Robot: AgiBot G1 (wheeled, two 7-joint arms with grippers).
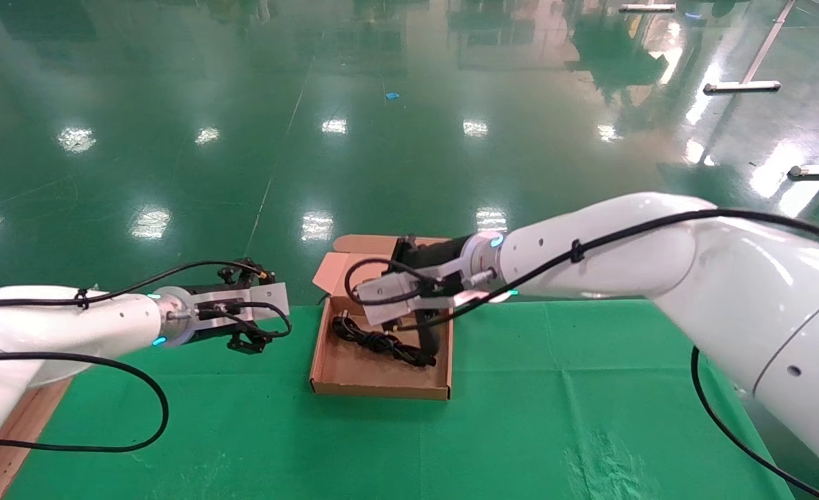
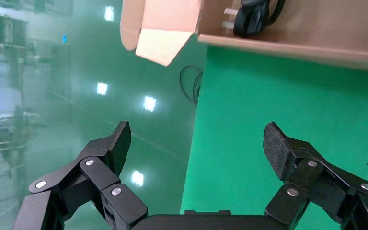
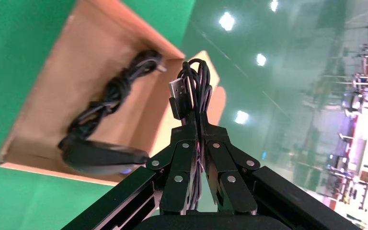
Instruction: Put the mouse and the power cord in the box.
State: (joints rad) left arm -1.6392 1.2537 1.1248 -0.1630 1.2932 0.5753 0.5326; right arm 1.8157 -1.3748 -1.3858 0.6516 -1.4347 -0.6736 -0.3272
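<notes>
Next, I let go of the mouse's bundled cable, now held over the box, with my right gripper across the power cord's end [image 1: 354, 345] [image 3: 119, 72] nearest my left gripper.
The brown cardboard box [image 1: 326, 347] lies open at the table's far edge, its lid hanging back. The coiled power cord [image 1: 375, 340] rests inside on the box floor. My right gripper [image 1: 404, 255] hovers over the box, shut on the mouse's bundled thin cable [image 3: 196, 81]. The black mouse [image 3: 100, 155] dangles below it, just above the box [image 3: 43, 120] at the side wall nearest that arm, next to the power cord [image 3: 110, 98]. My left gripper [image 1: 265, 309] hangs open and empty left of the box, over the table's far edge.
Green cloth [image 1: 520, 417] covers the table; beyond its far edge is the shiny green floor. The left wrist view shows the left gripper [image 2: 197, 139] wide open, with the box wall [image 2: 292, 45], a lid flap [image 2: 158, 43] and a power cord plug [image 2: 247, 17] beyond it.
</notes>
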